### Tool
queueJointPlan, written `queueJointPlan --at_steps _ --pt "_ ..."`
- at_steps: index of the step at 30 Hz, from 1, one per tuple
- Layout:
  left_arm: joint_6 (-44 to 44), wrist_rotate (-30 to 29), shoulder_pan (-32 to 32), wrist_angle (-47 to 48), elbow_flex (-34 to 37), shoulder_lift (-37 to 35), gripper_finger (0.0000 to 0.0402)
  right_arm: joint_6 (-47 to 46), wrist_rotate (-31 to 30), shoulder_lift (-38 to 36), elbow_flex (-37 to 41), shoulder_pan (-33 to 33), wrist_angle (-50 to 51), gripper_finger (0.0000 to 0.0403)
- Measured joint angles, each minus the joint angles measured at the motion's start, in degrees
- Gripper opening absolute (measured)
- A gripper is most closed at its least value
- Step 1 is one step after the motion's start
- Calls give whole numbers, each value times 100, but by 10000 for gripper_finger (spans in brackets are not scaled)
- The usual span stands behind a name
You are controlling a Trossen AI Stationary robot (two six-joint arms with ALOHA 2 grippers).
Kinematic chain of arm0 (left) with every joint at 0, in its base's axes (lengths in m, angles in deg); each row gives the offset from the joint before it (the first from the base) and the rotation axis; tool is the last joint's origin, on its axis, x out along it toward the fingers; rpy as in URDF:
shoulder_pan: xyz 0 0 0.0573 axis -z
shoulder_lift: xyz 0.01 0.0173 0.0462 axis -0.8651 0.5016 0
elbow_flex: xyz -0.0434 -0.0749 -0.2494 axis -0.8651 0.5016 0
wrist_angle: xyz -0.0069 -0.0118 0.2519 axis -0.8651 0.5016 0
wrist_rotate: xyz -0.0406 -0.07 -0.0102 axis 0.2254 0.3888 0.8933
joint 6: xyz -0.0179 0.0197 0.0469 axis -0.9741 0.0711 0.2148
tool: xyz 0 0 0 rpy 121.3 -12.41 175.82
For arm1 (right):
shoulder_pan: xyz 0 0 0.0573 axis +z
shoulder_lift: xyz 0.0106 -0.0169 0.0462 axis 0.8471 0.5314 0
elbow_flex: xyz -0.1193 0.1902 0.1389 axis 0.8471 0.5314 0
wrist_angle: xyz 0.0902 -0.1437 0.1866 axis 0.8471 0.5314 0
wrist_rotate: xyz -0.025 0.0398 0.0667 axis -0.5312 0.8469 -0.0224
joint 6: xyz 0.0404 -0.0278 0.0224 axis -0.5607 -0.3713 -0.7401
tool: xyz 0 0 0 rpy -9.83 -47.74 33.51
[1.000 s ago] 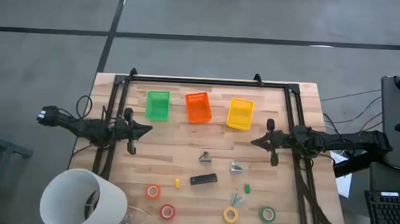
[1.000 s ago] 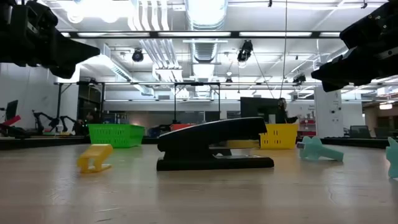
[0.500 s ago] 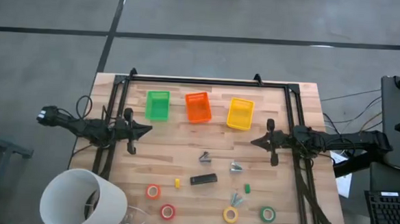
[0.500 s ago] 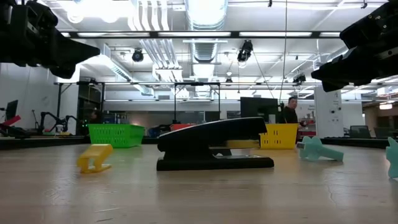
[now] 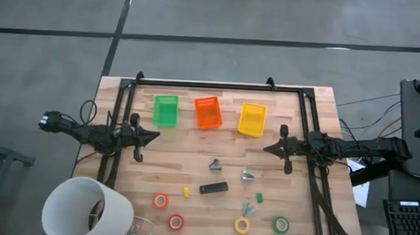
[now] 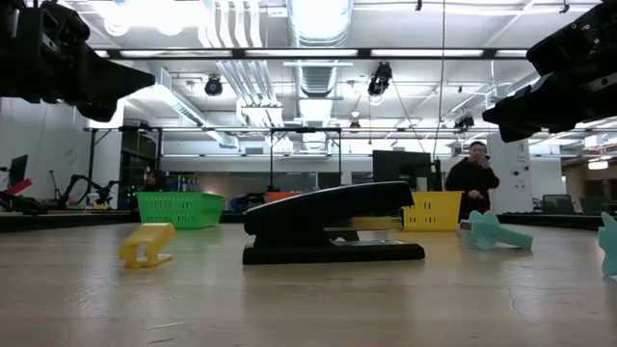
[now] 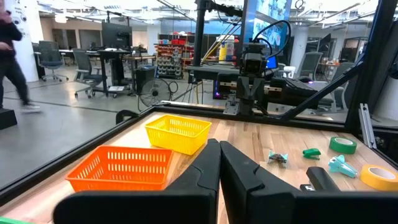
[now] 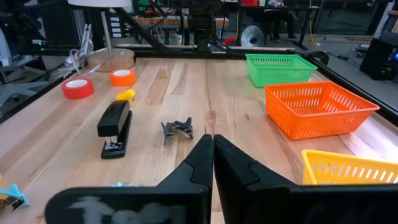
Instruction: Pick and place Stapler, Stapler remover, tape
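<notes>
My right gripper will next go to the light-blue stapler remover nearest to it and close on the remover's side (image 5: pixel 247 171) (image 8: pixel 123 184) facing the yellow basket.
The black stapler (image 5: pixel 213 188) lies flat on the table's middle near part, also in the low view (image 6: pixel 328 224) and the right wrist view (image 8: pixel 115 127). A dark stapler remover (image 5: pixel 215 164) lies just beyond it, and a light-blue one (image 5: pixel 248 175) to its right. The tape rolls lie flat along the near edge: red-orange (image 5: pixel 161 200), red (image 5: pixel 176 221), yellow (image 5: pixel 242 225) and green (image 5: pixel 281 224). My left gripper (image 5: pixel 157 135) hovers shut at the left edge, pointing right. My right gripper (image 5: pixel 266 148) hovers shut at the right edge, pointing left. Both are well above the table.
Green (image 5: pixel 166 110), orange (image 5: pixel 208 112) and yellow (image 5: pixel 252 119) baskets stand in a row at the far side. Small yellow (image 5: pixel 186 192) and green (image 5: pixel 259 198) staplers and a third remover (image 5: pixel 248 208) lie near the black stapler. A white lamp shade (image 5: pixel 86 210) overhangs the near left corner.
Both grippers and every thing on the table have kept still. Only a person in the room beyond the table has walked toward the right in the low view.
</notes>
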Motion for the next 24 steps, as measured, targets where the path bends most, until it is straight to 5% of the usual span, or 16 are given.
queueJointPlan --at_steps 24 --pt "2 -2 0 0 0 0 10 -140 -1 2 -2 -11 -148 8"
